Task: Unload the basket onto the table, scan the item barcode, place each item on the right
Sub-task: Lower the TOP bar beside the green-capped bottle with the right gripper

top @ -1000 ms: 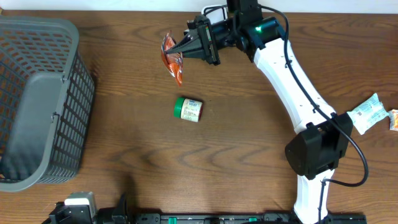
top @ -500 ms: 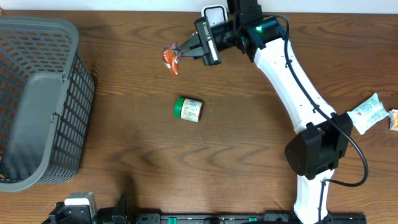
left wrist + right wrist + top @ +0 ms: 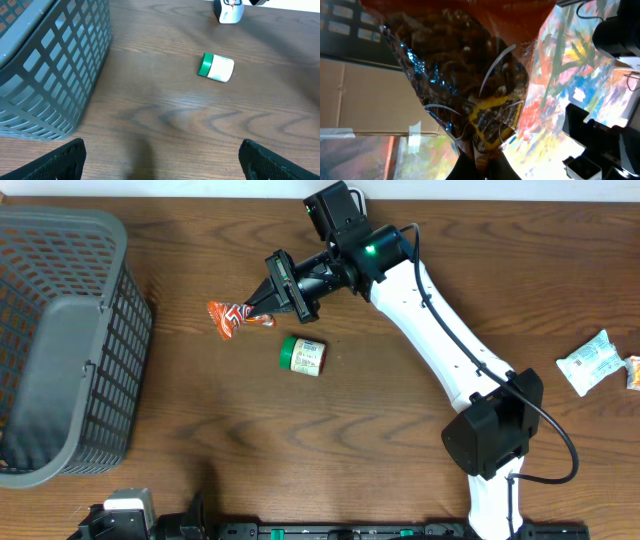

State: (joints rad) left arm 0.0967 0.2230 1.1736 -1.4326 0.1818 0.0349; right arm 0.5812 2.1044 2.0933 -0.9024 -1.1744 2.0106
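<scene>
The robot's right gripper will set the orange snack packet, now hanging above the table, down on the table (image 3: pixel 317 382) close by the near side of the green-lidded jar.
My right gripper (image 3: pixel 268 302) is shut on one end of an orange snack packet (image 3: pixel 236 317), which hangs out to its left, above the table and just up-left of a green-lidded jar (image 3: pixel 302 355). In the right wrist view the crinkled packet (image 3: pixel 465 75) fills the frame, pinched at its seam by the right gripper (image 3: pixel 480 167). My left gripper (image 3: pixel 162 162) is open and holds nothing. It sits high above the table's near edge, with the jar (image 3: pixel 216 67) lying on its side ahead of it. No barcode shows on the packet.
A grey mesh basket (image 3: pixel 60 340) stands at the left, also in the left wrist view (image 3: pixel 50 60). A white packet (image 3: pixel 590 362) and a small orange item (image 3: pixel 634 372) lie at the right edge. A small white object (image 3: pixel 229 11) sits at the far side.
My right arm has swung left and toward the table's middle with the packet. The packet now points left, close to the jar. The left gripper has not moved.
</scene>
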